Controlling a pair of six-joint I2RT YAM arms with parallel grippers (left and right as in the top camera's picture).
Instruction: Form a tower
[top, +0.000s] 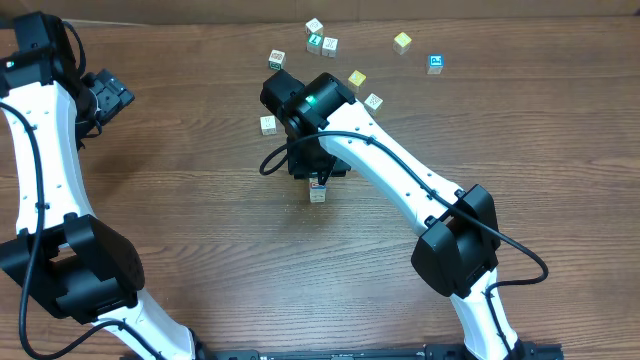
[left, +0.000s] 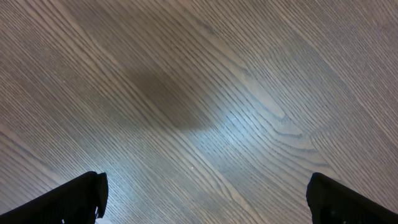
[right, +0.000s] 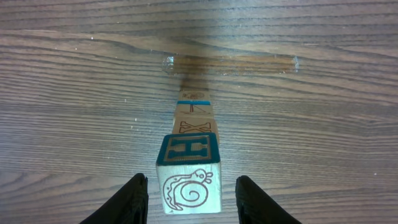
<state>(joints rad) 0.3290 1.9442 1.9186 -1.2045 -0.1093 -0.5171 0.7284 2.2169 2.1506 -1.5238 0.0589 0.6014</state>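
Observation:
The top cube sits a bit crooked on the cube below it. Next, I back my right gripper off, close its empty fingers and bring them back against the top cube (right: 189, 177) to nudge it square.
The tower (top: 318, 192) stands at mid table, a one-cube-wide column of pale wooden letter cubes. In the right wrist view I look down its length: the top cube (right: 188, 186) shows a snail drawing and a teal H face, with lower cubes (right: 194, 124) behind it. My right gripper (right: 191, 183) straddles the top cube, open, with a clear gap between each finger and the cube's sides. In the overhead view the right gripper (top: 317, 176) hides most of the column. My left gripper (left: 205, 190) is open over bare wood, at the table's far left (top: 108, 95).
Several loose cubes lie behind the tower: one (top: 268, 125) to its left, two (top: 357, 79) (top: 373, 101) near the right arm, a cluster (top: 318, 40) at the back, and others (top: 402, 42) (top: 435, 64) at back right.

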